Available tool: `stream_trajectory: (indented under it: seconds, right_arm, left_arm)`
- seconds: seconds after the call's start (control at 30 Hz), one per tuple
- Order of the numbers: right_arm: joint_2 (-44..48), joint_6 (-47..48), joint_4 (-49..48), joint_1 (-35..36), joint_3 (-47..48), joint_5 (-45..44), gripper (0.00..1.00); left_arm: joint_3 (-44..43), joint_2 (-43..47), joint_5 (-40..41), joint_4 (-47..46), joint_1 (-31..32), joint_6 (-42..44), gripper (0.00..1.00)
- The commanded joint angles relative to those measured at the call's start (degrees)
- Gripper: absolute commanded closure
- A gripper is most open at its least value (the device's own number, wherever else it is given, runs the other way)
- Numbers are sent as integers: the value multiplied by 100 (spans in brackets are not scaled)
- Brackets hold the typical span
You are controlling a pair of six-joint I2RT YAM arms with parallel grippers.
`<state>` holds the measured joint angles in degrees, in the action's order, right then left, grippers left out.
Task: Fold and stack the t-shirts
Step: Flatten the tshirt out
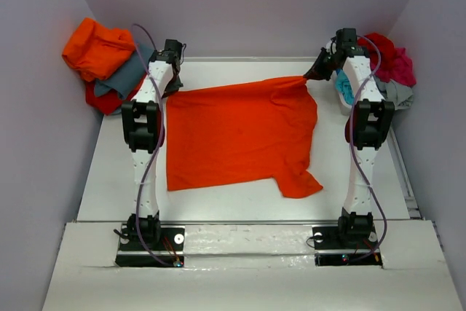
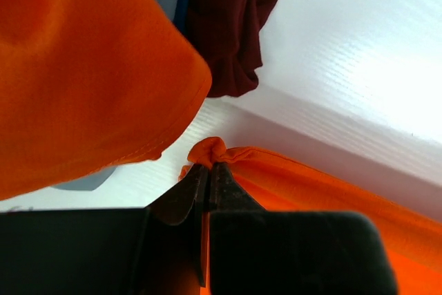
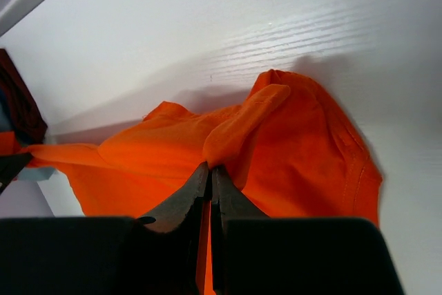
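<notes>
Next, I release the orange-red t-shirt's corner, now held taut along the far edge, from my left gripper onto the t-shirt's body, just inside the t-shirt's edge point(image 1: 179, 135) that is closest to the orange heap.
An orange-red t-shirt point(image 1: 240, 136) lies spread across the table between the two arms, one sleeve hanging out at the front right point(image 1: 300, 184). My left gripper point(image 1: 172, 89) is shut on the shirt's far left corner, and a bunched knob of cloth point(image 2: 207, 151) pokes out past its tips point(image 2: 209, 166). At the far right corner my right gripper point(image 1: 312, 75) is shut on a fold of the same shirt point(image 3: 235, 129), pinched at its tips point(image 3: 210, 168). The cloth runs taut between the two grips along the far edge.
A heap of t-shirts, orange point(image 1: 97, 49) over slate-grey point(image 1: 129, 74) and red, sits at the far left beside the left arm. Another heap, crimson point(image 1: 386, 56), turquoise point(image 1: 344, 87) and grey, lies at the far right. Grey walls close in on three sides.
</notes>
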<state>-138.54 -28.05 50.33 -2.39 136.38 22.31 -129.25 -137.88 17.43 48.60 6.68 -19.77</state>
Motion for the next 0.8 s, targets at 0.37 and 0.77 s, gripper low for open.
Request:
stream_trajectory:
  seconds: [0.37,0.77]
  right_arm:
    - [539,186,-102,-156,-252,-112,93]
    - [494,160,4,-156,127,-60,93]
  left_arm:
    - [1253,2072,454,-70,106,26,94]
    - [1727,2292,349,-140,264,79,94]
